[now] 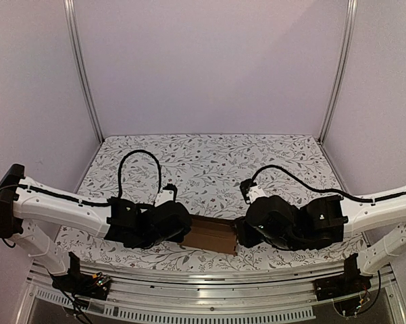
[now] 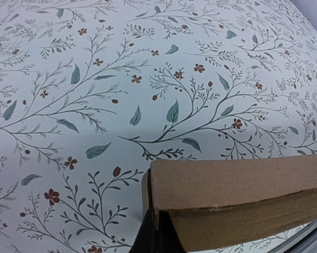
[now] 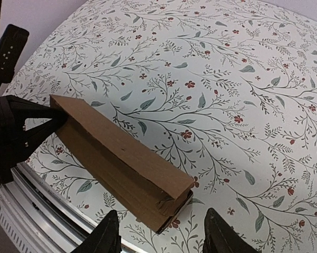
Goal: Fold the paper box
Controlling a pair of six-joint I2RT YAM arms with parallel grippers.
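The layered flaps at the box's loose end stand apart, so the robot's right gripper should pinch them at the box's near corner (image 3: 173,200) while the left gripper steadies the box's other end.
The paper box (image 1: 213,235) is a brown cardboard box, folded up long and shallow, lying near the table's front edge between both arms. My left gripper (image 1: 184,228) is shut on the box's left end. In the left wrist view its black fingers (image 2: 157,232) pinch a thin cardboard wall at the corner of the box (image 2: 237,195). My right gripper (image 1: 240,233) is open. Its fingertips (image 3: 108,226) stand wide on either side of the right end of the box (image 3: 121,153), apart from the cardboard. That end shows layered flaps. The left gripper (image 3: 26,132) shows at the box's far end.
A floral cloth (image 1: 209,162) covers the table. A metal rail (image 1: 209,283) runs along the near edge, right beside the box. White walls and two upright posts (image 1: 84,74) close in the back and sides. Black cables (image 1: 138,169) loop over both wrists.
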